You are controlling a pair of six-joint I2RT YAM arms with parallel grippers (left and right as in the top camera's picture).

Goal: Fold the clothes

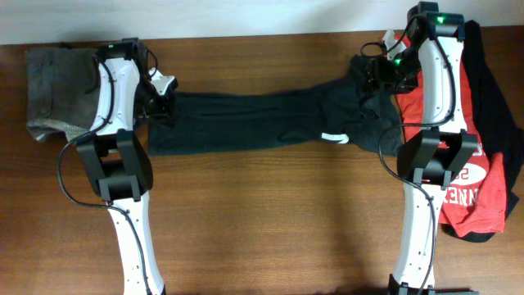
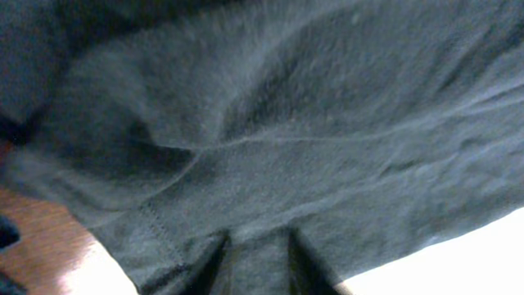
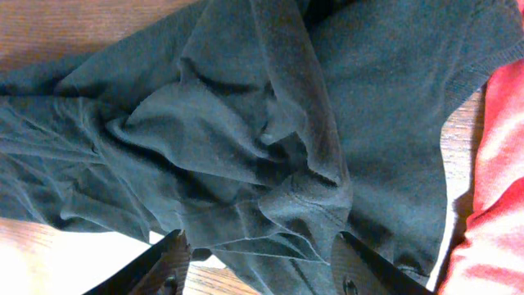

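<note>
My left gripper pinches too far in; it should open, regrip nearer that black T-shirt end's edge (image 2: pixel 110 242), then fold.
A black T-shirt (image 1: pixel 246 123) lies stretched in a long band across the middle of the table, with a small white mark (image 1: pixel 334 137) showing near its right end. My left gripper (image 1: pixel 161 105) sits at the shirt's left end. In the left wrist view the dark cloth (image 2: pixel 311 123) fills the picture, and the left gripper (image 2: pixel 258 266) is shut on a narrow fold of it. My right gripper (image 1: pixel 378 75) is over the bunched right end. There the right gripper (image 3: pixel 258 262) stands open, with crumpled black cloth (image 3: pixel 246 123) lying between its fingers.
A red white-printed T-shirt (image 1: pixel 475 180) (image 3: pixel 499 164) lies at the right edge under the right arm, with another black garment (image 1: pixel 499 98) beside it. A folded grey-brown garment (image 1: pixel 53 90) lies at the far left. Bare wood (image 1: pixel 270 221) stretches along the front.
</note>
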